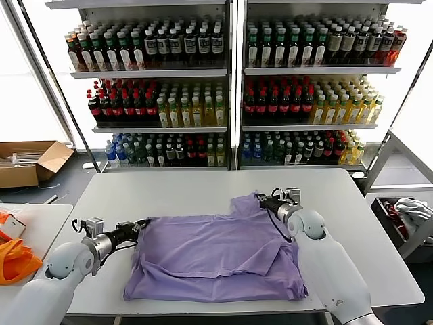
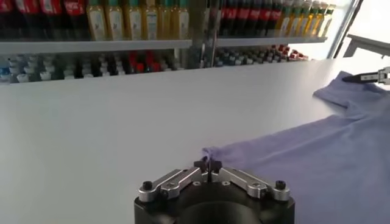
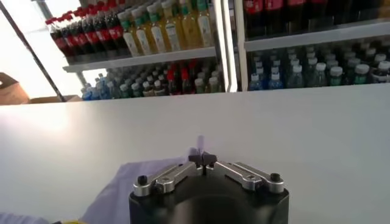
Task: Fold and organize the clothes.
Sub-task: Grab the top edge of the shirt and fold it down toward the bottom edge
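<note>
Next, my right gripper needs to pull the T-shirt's far corner back toward my base before letting go, which will lay it at the T-shirt's side edge point(image 1: 289, 244) next to that gripper's white arm.
The clothes are one lavender T-shirt point(image 1: 216, 257) lying mostly flat on the white table point(image 1: 169, 193), with some folds on its right side. My left gripper point(image 1: 142, 225) is shut on the shirt's far left corner, low over the table. In the left wrist view the fingertips point(image 2: 208, 163) pinch a small tip of the fabric point(image 2: 304, 158), and the other gripper point(image 2: 372, 77) shows far off. My right gripper point(image 1: 260, 200) is shut on the shirt's far right corner. The right wrist view has a sliver of cloth point(image 3: 122, 182) caught in that gripper point(image 3: 202, 159).
Shelves of bottled drinks point(image 1: 230, 88) stand behind the table. A cardboard box point(image 1: 30, 162) lies on the floor at the left. An orange bag point(image 1: 17, 261) rests on a side table. A bin with grey-white and red cloth point(image 1: 406, 213) stands at the right.
</note>
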`<action>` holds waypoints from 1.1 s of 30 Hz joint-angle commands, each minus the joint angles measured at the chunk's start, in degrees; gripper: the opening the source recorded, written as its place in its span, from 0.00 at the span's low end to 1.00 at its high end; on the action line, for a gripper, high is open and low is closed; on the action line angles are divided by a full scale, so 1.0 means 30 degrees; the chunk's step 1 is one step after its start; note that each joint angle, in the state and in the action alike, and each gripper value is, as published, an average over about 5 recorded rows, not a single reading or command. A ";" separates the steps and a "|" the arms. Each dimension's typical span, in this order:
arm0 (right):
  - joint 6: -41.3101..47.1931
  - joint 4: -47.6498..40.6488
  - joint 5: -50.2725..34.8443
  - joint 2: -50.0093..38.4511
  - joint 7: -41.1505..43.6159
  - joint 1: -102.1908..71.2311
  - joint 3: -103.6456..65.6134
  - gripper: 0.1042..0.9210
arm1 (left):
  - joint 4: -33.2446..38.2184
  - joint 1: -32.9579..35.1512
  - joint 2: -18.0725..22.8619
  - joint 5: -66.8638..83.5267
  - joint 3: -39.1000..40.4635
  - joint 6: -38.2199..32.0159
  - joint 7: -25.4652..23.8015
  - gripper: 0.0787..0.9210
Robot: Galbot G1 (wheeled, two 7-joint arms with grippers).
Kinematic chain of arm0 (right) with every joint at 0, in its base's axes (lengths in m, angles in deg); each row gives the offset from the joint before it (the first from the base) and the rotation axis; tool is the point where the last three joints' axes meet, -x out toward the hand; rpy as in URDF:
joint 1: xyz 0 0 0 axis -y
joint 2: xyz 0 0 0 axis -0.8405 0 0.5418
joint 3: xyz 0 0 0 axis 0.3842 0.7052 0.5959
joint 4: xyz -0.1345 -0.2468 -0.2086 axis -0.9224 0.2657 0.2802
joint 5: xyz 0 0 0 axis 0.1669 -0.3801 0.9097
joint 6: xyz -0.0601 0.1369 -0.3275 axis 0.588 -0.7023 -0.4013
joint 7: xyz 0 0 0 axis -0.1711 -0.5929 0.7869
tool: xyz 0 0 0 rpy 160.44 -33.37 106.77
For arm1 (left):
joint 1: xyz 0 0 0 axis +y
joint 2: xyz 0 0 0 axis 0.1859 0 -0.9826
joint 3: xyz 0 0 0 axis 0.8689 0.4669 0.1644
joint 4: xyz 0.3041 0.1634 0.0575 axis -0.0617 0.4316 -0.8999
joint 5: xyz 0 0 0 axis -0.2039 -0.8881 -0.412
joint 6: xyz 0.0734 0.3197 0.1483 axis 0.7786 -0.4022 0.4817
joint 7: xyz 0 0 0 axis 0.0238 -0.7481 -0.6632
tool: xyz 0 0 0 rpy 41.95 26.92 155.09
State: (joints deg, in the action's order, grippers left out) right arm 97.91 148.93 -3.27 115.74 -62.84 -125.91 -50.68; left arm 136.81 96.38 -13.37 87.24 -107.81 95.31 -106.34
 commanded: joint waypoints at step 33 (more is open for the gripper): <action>0.0135 1.5197 -0.1461 -0.1442 -0.0509 -1.7022 -0.7621 0.00 | 1.0807 1.3959 -0.0486 -0.1614 -0.9526 0.0732 0.0232 0.01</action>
State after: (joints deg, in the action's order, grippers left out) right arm 98.30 188.80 -8.29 111.40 -64.87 -166.01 -69.92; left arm 164.18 127.22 -15.38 84.32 -129.22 96.68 -105.60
